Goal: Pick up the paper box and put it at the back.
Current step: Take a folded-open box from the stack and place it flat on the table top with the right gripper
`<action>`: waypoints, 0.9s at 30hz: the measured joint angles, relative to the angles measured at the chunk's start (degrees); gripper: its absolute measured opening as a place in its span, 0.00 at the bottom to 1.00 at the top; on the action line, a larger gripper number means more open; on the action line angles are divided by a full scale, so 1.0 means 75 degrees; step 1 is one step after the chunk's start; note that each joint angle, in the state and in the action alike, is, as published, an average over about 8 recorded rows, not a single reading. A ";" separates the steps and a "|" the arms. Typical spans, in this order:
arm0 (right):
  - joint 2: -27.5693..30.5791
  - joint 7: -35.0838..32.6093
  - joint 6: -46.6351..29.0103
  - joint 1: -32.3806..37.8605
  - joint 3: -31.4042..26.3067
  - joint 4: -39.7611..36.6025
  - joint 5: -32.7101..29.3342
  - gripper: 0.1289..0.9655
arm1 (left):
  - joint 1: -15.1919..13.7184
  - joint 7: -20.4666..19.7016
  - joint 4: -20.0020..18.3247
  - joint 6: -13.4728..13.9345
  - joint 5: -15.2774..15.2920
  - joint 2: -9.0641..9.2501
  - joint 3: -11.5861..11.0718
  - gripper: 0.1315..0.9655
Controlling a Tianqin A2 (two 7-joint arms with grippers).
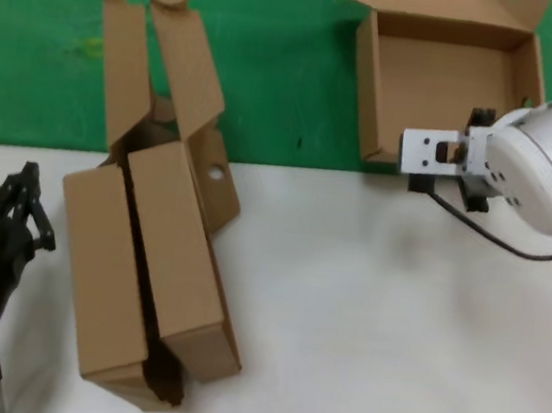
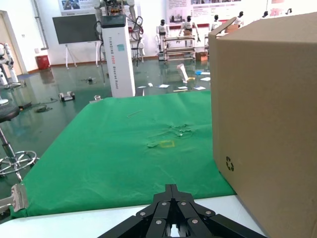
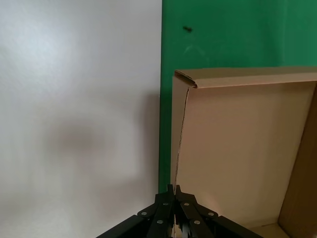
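Observation:
The robot's right gripper needs to release the paper box flat on the green cloth (image 1: 439, 112) (image 3: 225, 146) just behind the white tabletop.
The paper box (image 1: 443, 76), a shallow brown cardboard tray with its flap lid open, is over the green cloth (image 1: 273, 65) at the back right, its near wall close to the cloth's edge. My right gripper (image 1: 459, 167) is shut on that near wall. In the right wrist view the gripper (image 3: 174, 189) pinches the thin wall of the box (image 3: 237, 148), with a strip of cloth (image 3: 223, 34) beside it. I cannot tell whether the box rests on the cloth or hangs just above it. My left gripper (image 1: 25, 181) is shut and empty at the front left; its tip (image 2: 171, 187) shows above the table edge.
Two alike brown boxes (image 1: 150, 251), nested as a pair with flaps up, lie at the left across the cloth's edge onto the white tabletop (image 1: 372, 329). Their side (image 2: 267, 124) fills one side of the left wrist view, close to the left gripper.

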 joint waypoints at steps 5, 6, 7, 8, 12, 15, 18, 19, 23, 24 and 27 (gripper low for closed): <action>-0.0318 -0.0078 0.0144 0.0041 0.0026 -0.0593 -0.0268 0.02 | 0.0000 0.0000 0.0000 0.0000 0.0000 0.0000 0.0000 0.01; -0.0358 -0.0077 0.0179 0.0030 0.0060 -0.0673 -0.0278 0.02 | 0.0000 0.0000 0.0000 0.0000 0.0000 0.0000 0.0000 0.01; -0.0395 -0.0072 0.0217 0.0014 0.0100 -0.0747 -0.0278 0.02 | 0.0000 0.0000 0.0000 0.0000 0.0000 0.0000 0.0000 0.01; -0.0429 -0.0065 0.0258 -0.0004 0.0143 -0.0817 -0.0274 0.02 | 0.0000 0.0000 0.0000 0.0000 0.0000 0.0000 0.0000 0.01; -0.0542 -0.0025 0.0436 -0.0089 0.0315 -0.1048 -0.0244 0.02 | 0.0000 0.0000 0.0000 0.0000 0.0000 0.0000 0.0000 0.01; -0.0609 -0.0002 0.0581 -0.0136 0.0431 -0.1195 -0.0243 0.02 | 0.0000 0.0000 0.0000 0.0000 0.0000 0.0000 0.0000 0.01; -0.0661 0.0000 0.0737 -0.0157 0.0529 -0.1321 -0.0273 0.02 | 0.0000 0.0000 0.0000 0.0000 0.0000 0.0000 0.0000 0.01; -0.0675 -0.0005 0.0788 -0.0159 0.0557 -0.1356 -0.0289 0.03 | 0.0000 0.0000 0.0000 0.0000 0.0000 0.0000 0.0000 0.01; -0.0723 -0.0052 0.0986 -0.0157 0.0645 -0.1467 -0.0381 0.03 | 0.0000 0.0000 0.0000 0.0000 0.0000 0.0000 0.0000 0.01; -0.0734 -0.0070 0.1031 -0.0156 0.0660 -0.1488 -0.0408 0.03 | 0.0000 0.0000 0.0000 0.0000 0.0000 0.0000 0.0000 0.01; -0.0775 -0.0140 0.1168 -0.0155 0.0696 -0.1545 -0.0497 0.04 | 0.0000 0.0000 0.0000 0.0000 0.0000 0.0000 0.0000 0.01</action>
